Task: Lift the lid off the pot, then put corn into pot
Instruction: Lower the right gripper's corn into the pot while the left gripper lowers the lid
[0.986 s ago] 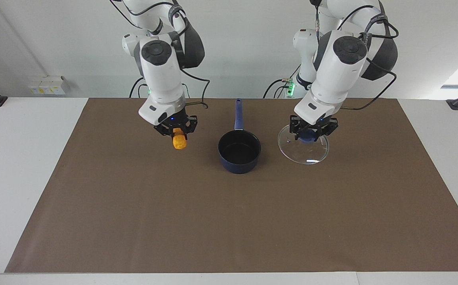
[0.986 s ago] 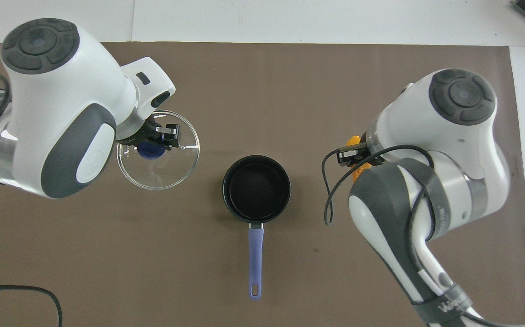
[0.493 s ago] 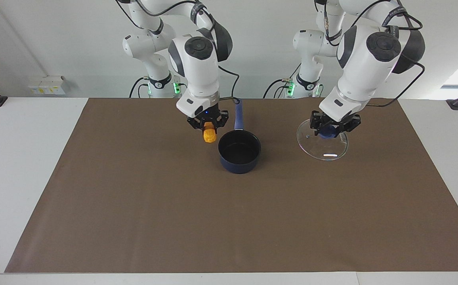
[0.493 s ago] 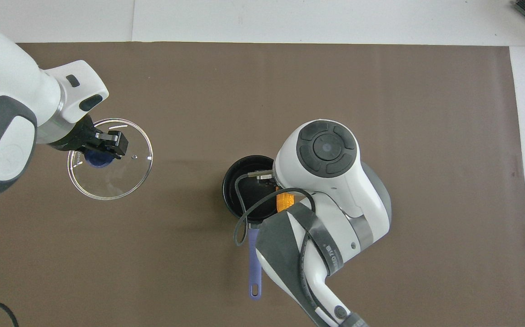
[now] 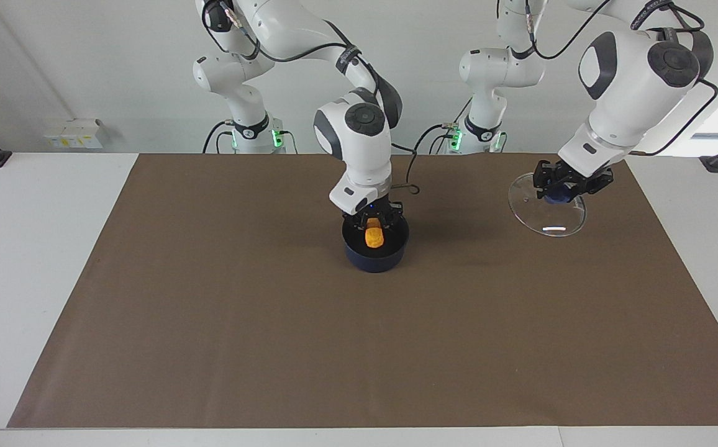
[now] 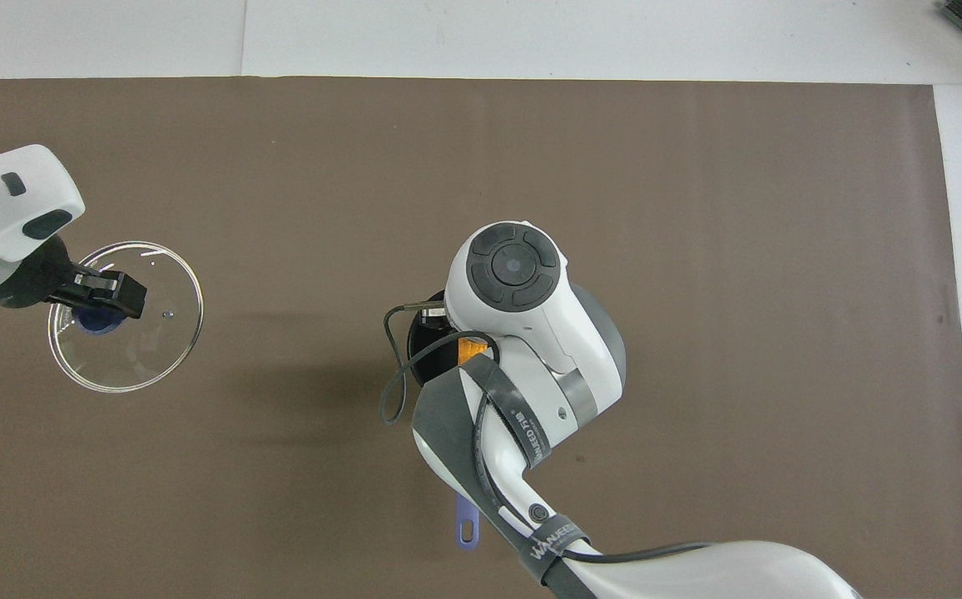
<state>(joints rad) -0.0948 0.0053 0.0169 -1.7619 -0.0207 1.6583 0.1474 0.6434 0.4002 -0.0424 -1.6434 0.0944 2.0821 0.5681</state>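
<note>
The robot's left gripper needs to set the glass lid, now held tilted over the mat, down on the brown mat [image 6: 92, 339] under it, well away from the pot.
The dark blue pot [image 5: 376, 254] stands mid-mat with no cover on it. Over its open mouth hangs the orange corn [image 5: 374, 237], lying level, with my right gripper [image 5: 374, 227] shut around its middle. From overhead the right arm covers most of the pot [image 6: 416, 349]; only a bit of rim, a sliver of corn [image 6: 471, 349] and the handle's tip [image 6: 467, 529] show. My left gripper [image 5: 559, 192] is shut on the blue knob of the glass lid [image 5: 545, 217]. It holds the lid [image 6: 144, 349] tilted over the mat toward the left arm's end.
The brown mat [image 5: 359, 347] covers most of the white table [image 5: 36, 248]. A loose black cable [image 6: 394, 391] loops from the right arm's wrist beside the pot. A small white box sits by the wall past the right arm's end.
My right gripper has carried the corn from beside the pot to over its mouth and lower. The left gripper has taken the lid farther toward the left arm's end.
</note>
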